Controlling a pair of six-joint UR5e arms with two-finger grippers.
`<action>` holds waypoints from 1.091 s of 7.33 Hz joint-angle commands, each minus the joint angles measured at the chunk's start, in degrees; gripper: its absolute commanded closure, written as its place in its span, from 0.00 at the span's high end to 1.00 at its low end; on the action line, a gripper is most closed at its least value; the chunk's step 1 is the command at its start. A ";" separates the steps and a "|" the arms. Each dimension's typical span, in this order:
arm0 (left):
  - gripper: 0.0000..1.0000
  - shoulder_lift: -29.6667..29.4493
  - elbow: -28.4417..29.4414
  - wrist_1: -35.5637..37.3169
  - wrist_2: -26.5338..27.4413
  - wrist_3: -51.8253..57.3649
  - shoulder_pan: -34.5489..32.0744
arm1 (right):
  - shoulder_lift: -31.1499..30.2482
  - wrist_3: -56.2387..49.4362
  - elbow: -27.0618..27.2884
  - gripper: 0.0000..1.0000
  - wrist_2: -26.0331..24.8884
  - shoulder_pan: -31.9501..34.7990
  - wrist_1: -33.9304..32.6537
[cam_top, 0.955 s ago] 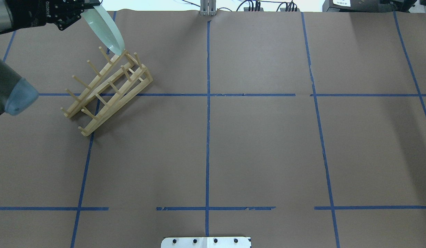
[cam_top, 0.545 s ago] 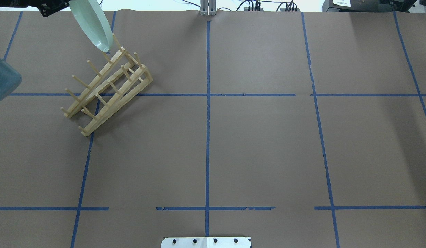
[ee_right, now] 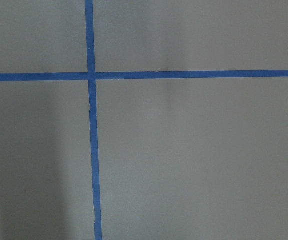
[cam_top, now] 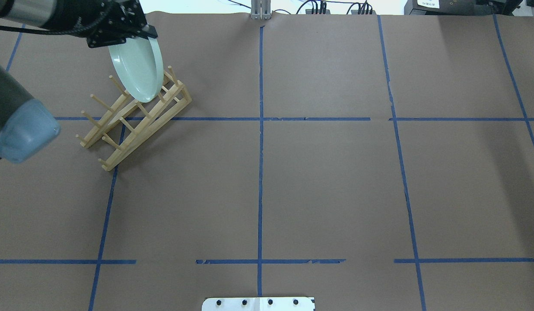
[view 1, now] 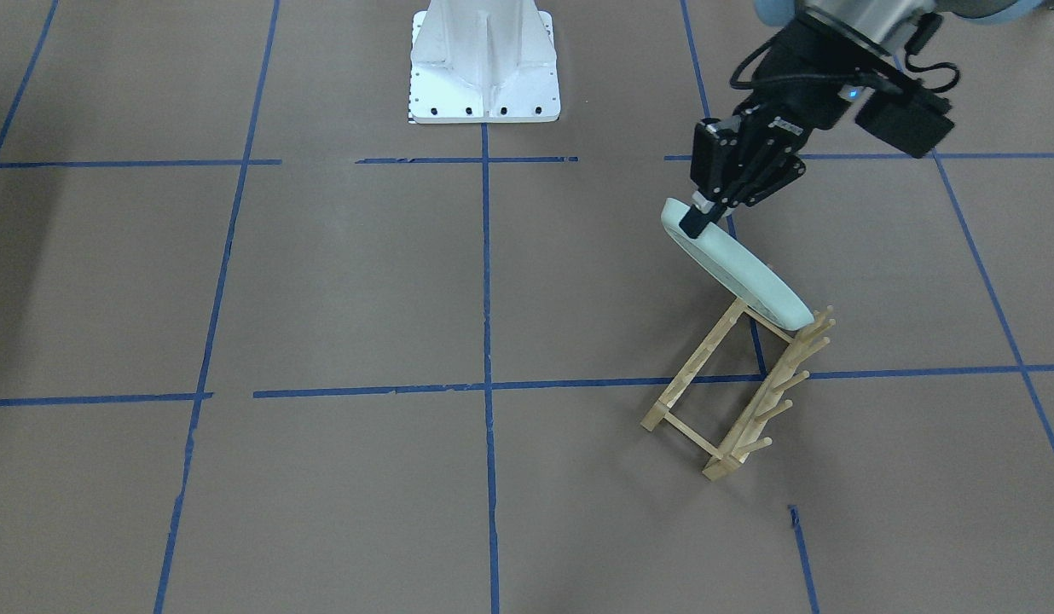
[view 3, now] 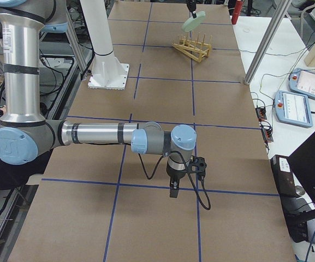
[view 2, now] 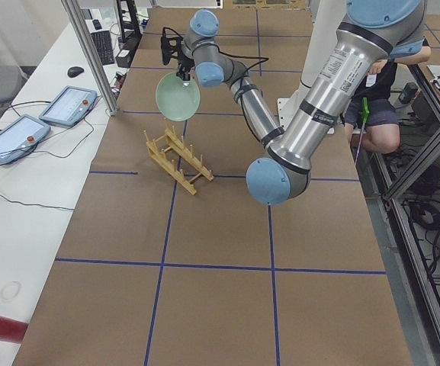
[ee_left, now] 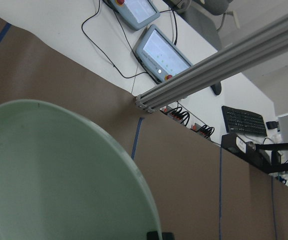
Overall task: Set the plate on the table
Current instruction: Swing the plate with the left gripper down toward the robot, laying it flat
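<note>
Next, I let go of the plate with my left gripper on the table (view 1: 603,257), between the wooden peg rack and the white base. The plate now hangs tilted over the rack's end.
The pale mint-green plate (cam_top: 135,69) hangs tilted on edge in the air, its lower rim just over the far end of the wooden peg rack (cam_top: 133,119). I cannot tell whether they touch. My left gripper (cam_top: 148,34) is shut on the plate's upper rim. The front-facing view shows the same grip (view 1: 696,217) on the plate (view 1: 736,273), and the plate fills the lower left of the left wrist view (ee_left: 59,175). The brown table (cam_top: 327,181) with blue tape lines lies below. My right gripper (view 3: 172,191) hangs low over the table far from the rack; I cannot tell whether it is open or shut.
The rack (view 1: 736,401) stands at an angle across a blue tape line. The robot's white base (view 1: 484,60) is at the table's near middle. An aluminium post (cam_top: 260,11) stands at the far edge. Teach pendants (view 2: 71,103) lie on the side bench.
The left gripper has moved further into the overhead view, carrying the plate down and right, over the rack's far end. The plate's face has turned more toward the camera.
</note>
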 commanded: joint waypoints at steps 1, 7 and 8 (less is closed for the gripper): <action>0.00 -4.72 -2.25 20.26 14.51 9.17 14.72 | 0.00 0.00 0.00 1.00 0.00 0.05 -0.08; 0.00 -10.12 12.16 31.26 29.62 24.41 30.17 | 0.00 0.00 0.00 1.00 0.00 -0.04 0.00; 0.00 -9.68 12.25 31.18 29.71 24.50 31.65 | 0.00 0.00 0.00 1.00 0.00 -0.04 0.00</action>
